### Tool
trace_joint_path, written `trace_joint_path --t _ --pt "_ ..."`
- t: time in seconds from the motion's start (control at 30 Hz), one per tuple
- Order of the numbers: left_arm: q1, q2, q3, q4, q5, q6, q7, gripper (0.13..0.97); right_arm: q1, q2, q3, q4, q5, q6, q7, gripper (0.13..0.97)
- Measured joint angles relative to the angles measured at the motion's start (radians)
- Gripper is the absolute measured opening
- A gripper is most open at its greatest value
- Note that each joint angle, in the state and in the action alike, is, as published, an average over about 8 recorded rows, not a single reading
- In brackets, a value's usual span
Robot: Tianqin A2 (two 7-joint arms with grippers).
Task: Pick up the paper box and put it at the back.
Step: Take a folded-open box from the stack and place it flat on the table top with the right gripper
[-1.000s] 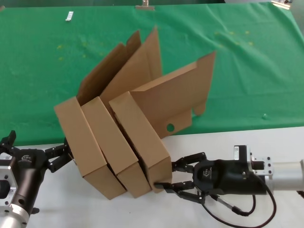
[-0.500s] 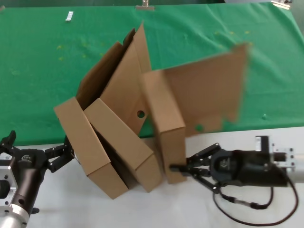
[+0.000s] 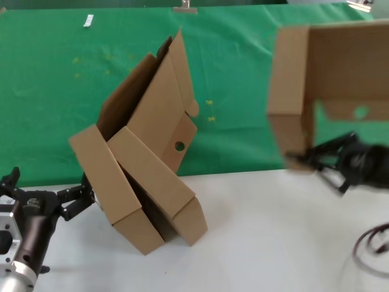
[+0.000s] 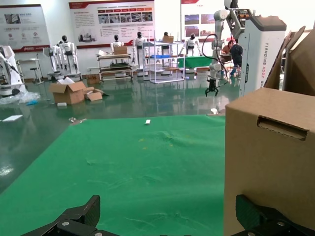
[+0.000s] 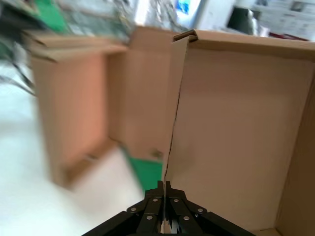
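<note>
My right gripper will let go of the brown paper box on the green cloth (image 3: 299,112) just behind the edge of the white tabletop.
My right gripper (image 3: 299,160) is shut on the lower wall edge of a brown paper box (image 3: 331,79) and holds it in the air at the right, over the front edge of the green cloth (image 3: 255,55). In the right wrist view the fingers (image 5: 166,189) pinch the thin cardboard wall (image 5: 173,123), with the box's inside beside them. Two more alike boxes (image 3: 143,176) lean together at the centre left, lids up. My left gripper (image 3: 79,198) is open beside the leftmost box (image 4: 268,162), which stands against one finger.
The white tabletop (image 3: 261,243) lies in front of the green cloth. A small white tag (image 3: 89,20) lies at the cloth's far left. A black cable (image 3: 368,240) hangs in a loop from my right arm.
My right gripper has pulled the rightmost box out of the leaning row and swung it up and to the right. The middle box has slumped lower. The left arm has not moved.
</note>
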Motion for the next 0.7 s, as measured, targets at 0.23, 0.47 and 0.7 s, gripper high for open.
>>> trace_joint_path --t 0.23,0.47,0.7 --pt "0.000 0.000 0.000 0.000 0.000 0.000 0.000 0.966 0.151 0.049 -0.071 0.083 -0.213 0.182 0.087 0.154" --pt "0.000 0.000 0.000 0.000 0.000 0.000 0.000 0.966 0.418 -0.014 -0.317 0.023 -0.505 0.240 0.211 0.153" --pt "0.000 0.000 0.000 0.000 0.000 0.000 0.000 0.966 0.602 -0.176 -0.554 -0.167 -0.799 0.266 0.350 0.153"
